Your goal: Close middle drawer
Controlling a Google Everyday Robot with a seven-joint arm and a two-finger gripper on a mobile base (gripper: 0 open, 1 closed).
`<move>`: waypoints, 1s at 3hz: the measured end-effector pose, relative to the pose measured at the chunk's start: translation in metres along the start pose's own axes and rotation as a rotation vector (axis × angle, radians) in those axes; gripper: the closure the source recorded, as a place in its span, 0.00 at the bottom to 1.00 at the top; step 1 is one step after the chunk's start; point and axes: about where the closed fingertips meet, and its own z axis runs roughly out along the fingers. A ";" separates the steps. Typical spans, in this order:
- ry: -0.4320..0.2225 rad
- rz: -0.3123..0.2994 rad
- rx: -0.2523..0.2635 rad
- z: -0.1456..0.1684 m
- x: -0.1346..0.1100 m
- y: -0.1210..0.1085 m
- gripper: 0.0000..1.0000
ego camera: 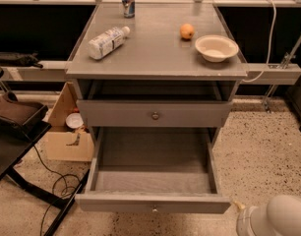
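Note:
Next, my gripper will go to the middle drawer's front panel (188,208), between its knob and the corner nearer my arm, and close there.
The middle drawer (153,203) is pulled far out of the grey cabinet. Its low front panel carries a small round knob (154,209), and its long shallow box is empty. Above it, another grey drawer (155,114) with a like knob sits almost flush. The white rounded body of my arm (278,218) shows, at the bottom right corner, to the right of the open drawer's front and apart from it. The gripper itself is only partly in view, at the left end of the white body.
On the cabinet top (155,58) lie a plastic bottle (107,41), an orange (187,31), a white bowl (216,47) and a can (127,0). A cardboard box (69,136), cables and a black stand (17,122) are at the left. Speckled floor lies at the right.

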 end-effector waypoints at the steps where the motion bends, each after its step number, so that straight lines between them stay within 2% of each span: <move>1: -0.007 0.009 -0.030 0.012 0.003 0.007 0.00; 2: -0.005 -0.003 -0.019 0.031 0.008 0.009 0.03; 3: -0.024 0.002 -0.040 0.076 0.022 0.014 0.26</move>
